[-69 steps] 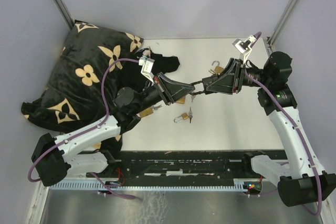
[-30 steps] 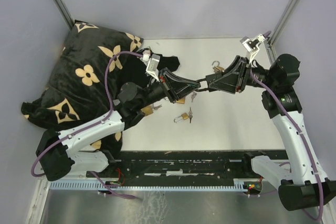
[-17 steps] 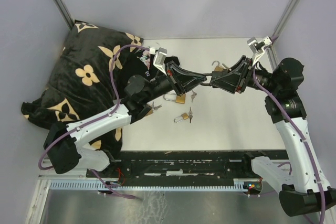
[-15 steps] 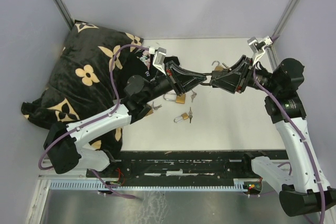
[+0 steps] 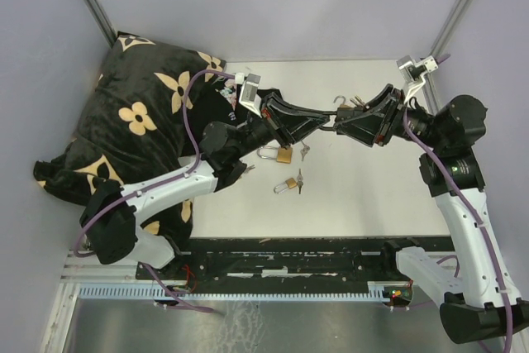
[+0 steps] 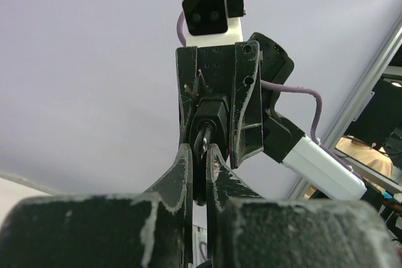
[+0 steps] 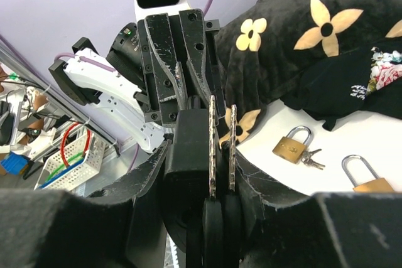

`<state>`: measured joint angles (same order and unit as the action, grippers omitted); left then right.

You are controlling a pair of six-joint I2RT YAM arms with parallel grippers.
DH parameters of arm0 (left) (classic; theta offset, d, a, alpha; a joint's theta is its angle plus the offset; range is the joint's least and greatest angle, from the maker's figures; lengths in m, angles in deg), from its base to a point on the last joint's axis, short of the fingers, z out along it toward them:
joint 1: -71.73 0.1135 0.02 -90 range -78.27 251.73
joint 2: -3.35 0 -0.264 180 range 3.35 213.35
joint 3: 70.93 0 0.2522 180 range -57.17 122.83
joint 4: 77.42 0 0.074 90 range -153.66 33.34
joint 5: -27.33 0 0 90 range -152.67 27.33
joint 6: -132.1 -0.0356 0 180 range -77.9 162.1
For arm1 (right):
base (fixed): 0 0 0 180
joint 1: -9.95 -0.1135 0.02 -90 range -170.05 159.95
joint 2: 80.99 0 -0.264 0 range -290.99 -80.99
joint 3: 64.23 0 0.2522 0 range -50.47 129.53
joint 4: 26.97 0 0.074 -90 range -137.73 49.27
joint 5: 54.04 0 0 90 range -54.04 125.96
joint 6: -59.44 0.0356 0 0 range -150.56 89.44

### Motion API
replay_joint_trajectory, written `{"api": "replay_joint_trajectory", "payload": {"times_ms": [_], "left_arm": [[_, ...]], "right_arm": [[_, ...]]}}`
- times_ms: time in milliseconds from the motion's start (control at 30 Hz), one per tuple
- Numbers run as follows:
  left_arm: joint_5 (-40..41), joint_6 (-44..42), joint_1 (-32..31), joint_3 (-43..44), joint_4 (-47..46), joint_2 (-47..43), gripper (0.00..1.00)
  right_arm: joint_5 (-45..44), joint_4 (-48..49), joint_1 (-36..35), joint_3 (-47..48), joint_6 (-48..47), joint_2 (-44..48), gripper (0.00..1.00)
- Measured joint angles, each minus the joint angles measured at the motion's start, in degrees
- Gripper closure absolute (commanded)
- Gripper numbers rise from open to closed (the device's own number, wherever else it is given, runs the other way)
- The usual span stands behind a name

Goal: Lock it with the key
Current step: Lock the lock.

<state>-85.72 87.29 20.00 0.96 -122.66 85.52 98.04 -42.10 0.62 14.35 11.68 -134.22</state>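
My left gripper sets the black padlock down next, between the black cloth and the long-shackled brass padlock (image 5: pixel 268 131).
High above the table my two grippers meet tip to tip. My right gripper (image 5: pixel 339 125) is shut on a black padlock (image 7: pixel 188 149), with two black-headed keys (image 7: pixel 221 142) pressed beside it, blades pointing up. My left gripper (image 5: pixel 322 124) faces it and is shut on a thin metal loop (image 6: pixel 202 141) at the end of the padlock (image 6: pixel 210 114), apparently its shackle. In the left wrist view the fingers (image 6: pixel 182 171) stand almost together around that loop. In the right wrist view the left gripper's fingers (image 7: pixel 182 48) come down onto the padlock's top.
Brass padlocks lie on the white table (image 5: pixel 372 188): one (image 5: pixel 283 155) below the grippers, one with keys (image 5: pixel 288 183) nearer me, one's shackle (image 5: pixel 340 106) behind the right gripper. A black pillow with tan flowers (image 5: pixel 140 113) fills the far left.
Both grippers, still joined at the padlock, have risen and shifted to the right and farther from me. The left arm has stretched out; the right wrist has pulled back toward the right wall.
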Motion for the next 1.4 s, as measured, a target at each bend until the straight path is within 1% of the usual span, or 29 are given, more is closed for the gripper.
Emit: {"api": "replay_joint_trajectory", "payload": {"times_ms": [300, 467, 567, 700, 800, 1067, 1200, 1267, 1300, 1333, 1400], "left_arm": [[0.7, 1.6, -1.2, 3.4, -6.3, 3.4, 0.97], [3.5, 1.9, -4.0, 2.8, -10.0, 2.9, 0.97], [5.1, 1.8, -6.6, 0.6, -11.4, 1.4, 0.97], [5.6, 1.8, -7.7, -0.5, -11.3, 0.7, 0.97], [5.6, 1.7, -7.7, -0.5, -10.6, 0.7, 0.97], [5.6, 0.2, -7.9, 0.2, -5.5, 0.5, 0.97], [5.6, 0.7, -7.7, -0.7, -3.7, -1.0, 0.97], [5.6, 2.3, -7.4, -3.7, -3.6, -2.8, 0.97], [5.6, 2.8, -7.2, -4.8, -3.0, -3.7, 0.97], [5.6, 3.4, -6.8, -6.0, -1.7, -4.7, 0.97], [5.7, 4.2, -5.6, -7.5, 1.0, -6.1, 0.97]], "right_arm": [[-0.2, 0.7, 0.0, 1.5, -0.1, 0.7, 0.98], [3.1, -0.1, 0.4, 4.4, 0.3, 0.7, 0.98], [7.0, -0.4, 0.5, 5.2, 1.3, 0.7, 0.98], [9.6, -0.9, 0.5, 5.3, 1.4, 0.7, 0.98], [9.6, -2.3, 0.5, 5.5, 0.5, 0.6, 0.98], [9.6, -8.8, 1.3, 6.4, -3.5, 0.5, 0.98], [9.9, -10.6, 1.4, 6.8, -4.3, 0.3, 0.98], [11.3, -13.9, 1.2, 7.0, -6.0, -0.6, 0.9], [12.1, -15.1, 0.9, 6.7, -6.6, -1.2, 0.82], [12.8, -15.8, 0.7, 6.1, -6.8, -2.0, 0.7], [13.8, -15.9, 0.6, 4.3, -7.0, -3.7, 0.49]]}}
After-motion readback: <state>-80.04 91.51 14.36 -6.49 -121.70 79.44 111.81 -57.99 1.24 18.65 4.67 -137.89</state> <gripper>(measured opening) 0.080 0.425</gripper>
